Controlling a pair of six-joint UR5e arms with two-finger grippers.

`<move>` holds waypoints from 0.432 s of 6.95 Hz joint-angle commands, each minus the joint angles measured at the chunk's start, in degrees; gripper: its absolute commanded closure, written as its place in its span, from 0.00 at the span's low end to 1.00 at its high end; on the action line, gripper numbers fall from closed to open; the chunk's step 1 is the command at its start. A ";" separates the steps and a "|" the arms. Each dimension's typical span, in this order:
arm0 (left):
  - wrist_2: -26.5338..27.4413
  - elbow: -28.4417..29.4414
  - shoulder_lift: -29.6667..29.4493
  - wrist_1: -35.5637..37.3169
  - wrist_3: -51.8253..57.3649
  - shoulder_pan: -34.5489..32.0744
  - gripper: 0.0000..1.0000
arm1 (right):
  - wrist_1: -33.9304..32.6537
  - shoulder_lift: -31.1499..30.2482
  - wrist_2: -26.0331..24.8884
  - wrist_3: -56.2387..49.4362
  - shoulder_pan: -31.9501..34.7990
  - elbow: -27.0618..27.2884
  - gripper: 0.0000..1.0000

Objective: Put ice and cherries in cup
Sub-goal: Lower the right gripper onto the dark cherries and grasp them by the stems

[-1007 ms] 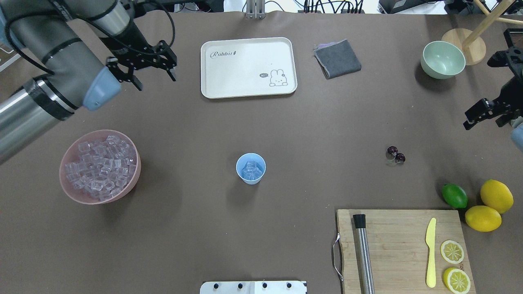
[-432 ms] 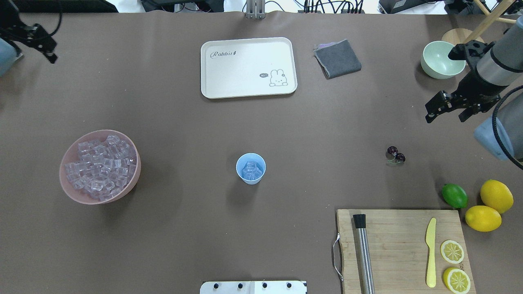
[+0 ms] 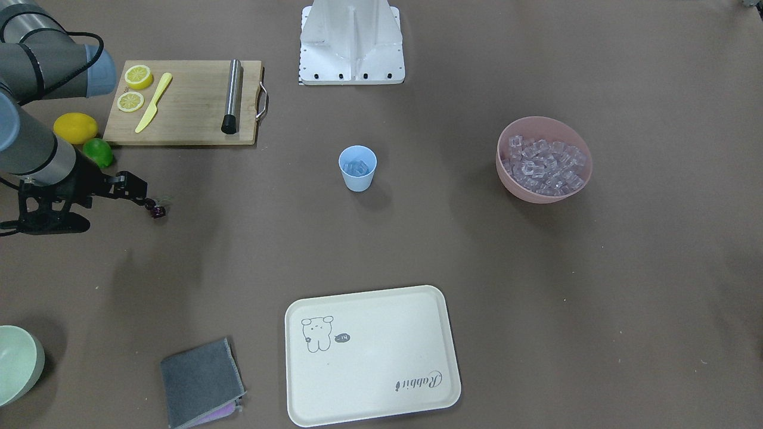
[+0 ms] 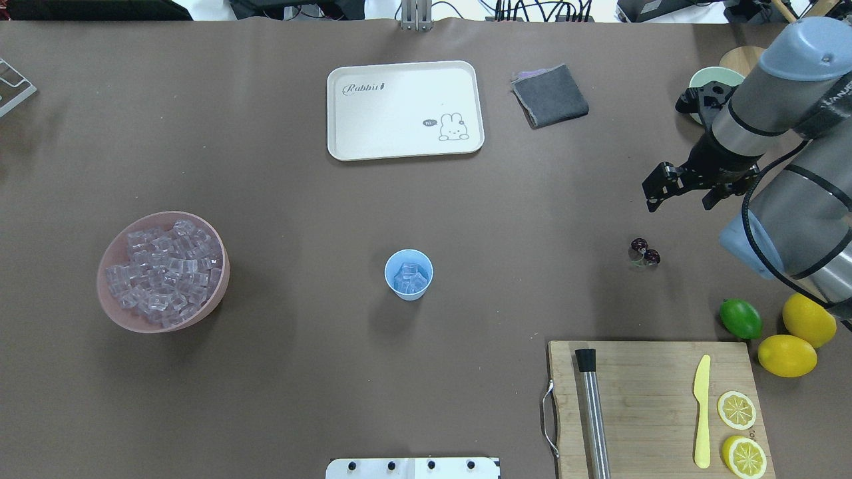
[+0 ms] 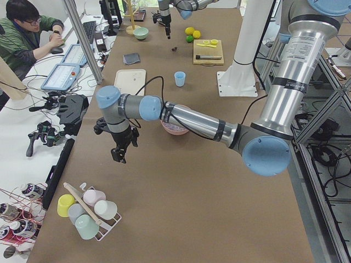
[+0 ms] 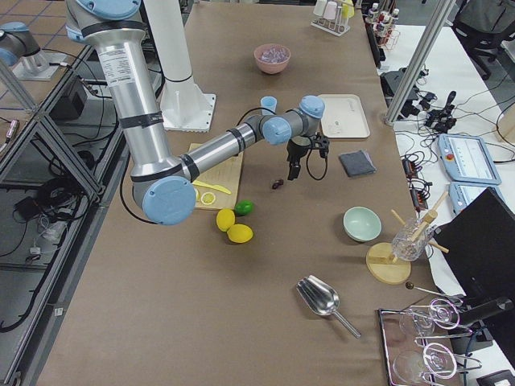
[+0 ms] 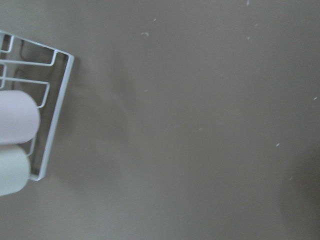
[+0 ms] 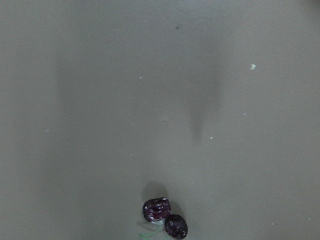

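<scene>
The sides of the dark cherries (image 3: 155, 208) (image 8: 166, 218), where they sit together on the mat, should be gripped next by my right gripper.
The light blue cup (image 4: 409, 274) stands mid-table with a few cubes of ice (image 4: 409, 277) inside it. More ice fills the pink bowl (image 4: 218, 293) at the left. The dark cherries (image 4: 644, 251) lie on the mat at the right, also low in the right wrist view as cherries (image 8: 165, 217). My right gripper (image 4: 680, 198) hangs open a little beyond the cherries, nothing between its fingers; in the front-facing view one fingertip (image 3: 145, 200) is close beside the cherries (image 3: 158, 210). My left gripper (image 5: 122, 150) shows only in the exterior left view, over the table's left end; it is open.
A cream tray (image 4: 405, 110), grey cloth (image 4: 550, 95) and pale green bowl (image 4: 700, 78) sit at the back. A cutting board (image 4: 655, 406) with metal rod, yellow knife and lemon slices is at front right, beside a lime (image 4: 741, 319) and two lemons. A wire cup rack (image 5: 88, 211) stands under the left arm.
The left arm has swung out of the overhead view to the left. The right arm has come in from the right edge, its open gripper now close to the cherries.
</scene>
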 commanded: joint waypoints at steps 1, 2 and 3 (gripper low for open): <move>0.64 0.66 3.12 -0.08 5.25 -2.16 0.03 | 0.06 2.23 -3.04 0.53 -3.22 -0.70 0.00; 0.55 0.93 3.21 -0.08 5.26 -2.07 0.03 | 0.76 2.50 -6.80 0.44 -4.90 -2.10 0.00; 0.47 0.93 3.21 -0.08 5.26 -2.07 0.03 | 8.51 1.46 -7.10 0.53 -5.09 -7.16 0.00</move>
